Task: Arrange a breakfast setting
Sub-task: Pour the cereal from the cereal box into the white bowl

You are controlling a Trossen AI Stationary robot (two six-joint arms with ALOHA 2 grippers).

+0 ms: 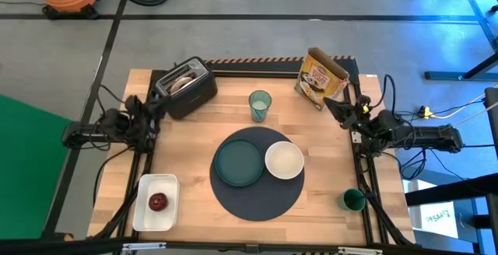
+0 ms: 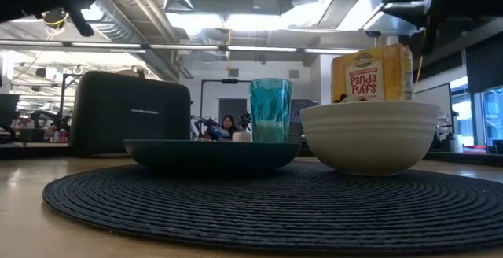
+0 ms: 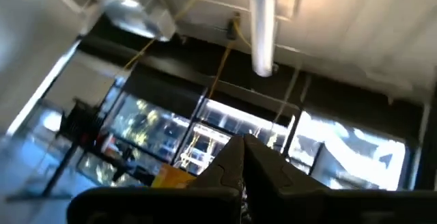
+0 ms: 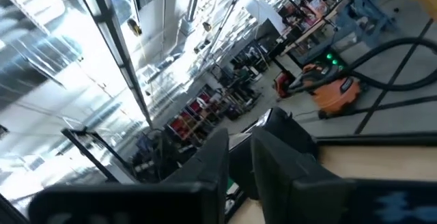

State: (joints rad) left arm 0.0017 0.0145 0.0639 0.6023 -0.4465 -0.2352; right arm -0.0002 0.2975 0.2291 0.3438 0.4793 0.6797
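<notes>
I will next move my right gripper to the yellow cereal box, closing on the box's front edge (image 1: pixel 324 72) at its open top.
A round dark-blue mat (image 1: pixel 257 197) lies mid-table and bears a teal plate (image 1: pixel 239 162) and a white bowl (image 1: pixel 284 160) side by side. A bagel (image 1: pixel 184 81) sticks up out of the black toaster (image 1: pixel 189 92) at the far left. The yellow cereal box (image 1: pixel 320 78) stands at the far right. A red fruit (image 1: pixel 159 201) lies in the white tray (image 1: pixel 156 216) at the near left. A small dark-green mug (image 1: pixel 353 200) stands at the near right. My left gripper (image 3: pixel 242 157) is shut and raised beside the toaster. My right gripper (image 4: pixel 240 162) is raised near the cereal box, its fingers a narrow gap apart, holding nothing.
A teal glass (image 1: pixel 260 105) stands upright behind the mat, between toaster and cereal box. Bare wood shows between the mat and the table's near edge and around the mug. Both arms sit at the table's side edges, their grippers tipped upward toward the ceiling.
</notes>
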